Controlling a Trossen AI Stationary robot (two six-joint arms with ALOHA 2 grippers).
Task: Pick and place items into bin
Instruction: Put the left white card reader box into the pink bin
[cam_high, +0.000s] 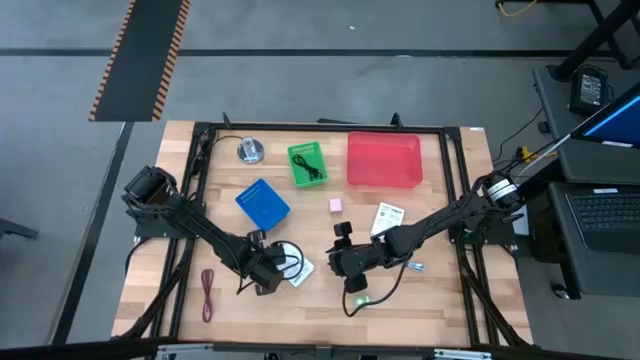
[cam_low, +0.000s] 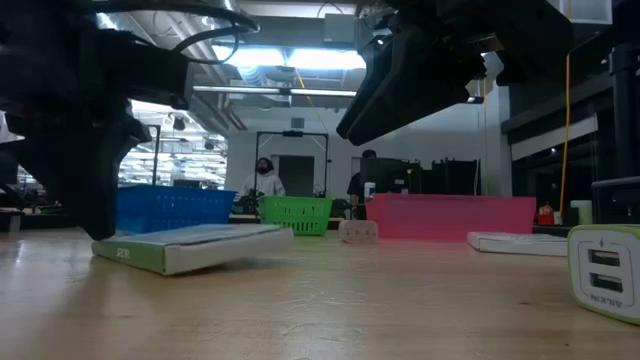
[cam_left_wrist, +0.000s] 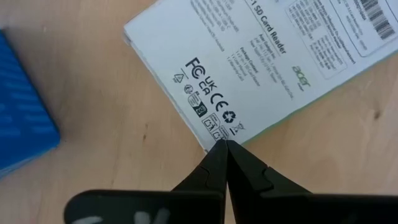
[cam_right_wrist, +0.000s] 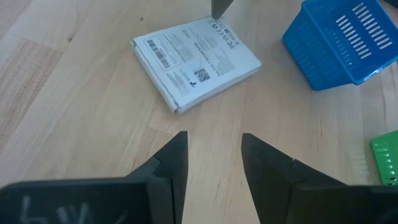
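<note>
Next, my right gripper closes on the white packet's edge (cam_high: 310, 267) (cam_right_wrist: 188, 104) farthest from my left gripper, because my left gripper is at its opposite corner.
A white green-edged packet (cam_left_wrist: 267, 56) sits tilted on the wooden table, one side raised, also seen in the right wrist view (cam_right_wrist: 196, 62) and the low view (cam_low: 190, 245). My left gripper (cam_left_wrist: 225, 144) is shut, its tips at one corner of this packet (cam_high: 298, 266). My right gripper (cam_right_wrist: 214, 140) is open and hovers above bare wood to the packet's right (cam_high: 345, 262), holding nothing. A second packet (cam_high: 388, 217), a pink cube (cam_high: 336, 204), a green block (cam_high: 360, 300), a dark red cord (cam_high: 207, 295) and a small blue-silver piece (cam_high: 415, 267) lie on the table. My left gripper comes from above, slanting down, and its shut fingertips (cam_left_wrist: 217, 155) meet the packet's printed corner (cam_left_wrist: 214, 132). The packet lies on the table. Whether the tips press on the corner or only touch it, I cannot tell.
A blue bin (cam_high: 262, 203), a green bin (cam_high: 307, 165) and a red bin (cam_high: 384, 160) stand toward the far side. A round silver object (cam_high: 250, 151) sits at the far left. A black cable (cam_high: 385, 285) curls near the green block. People show in the room behind.
</note>
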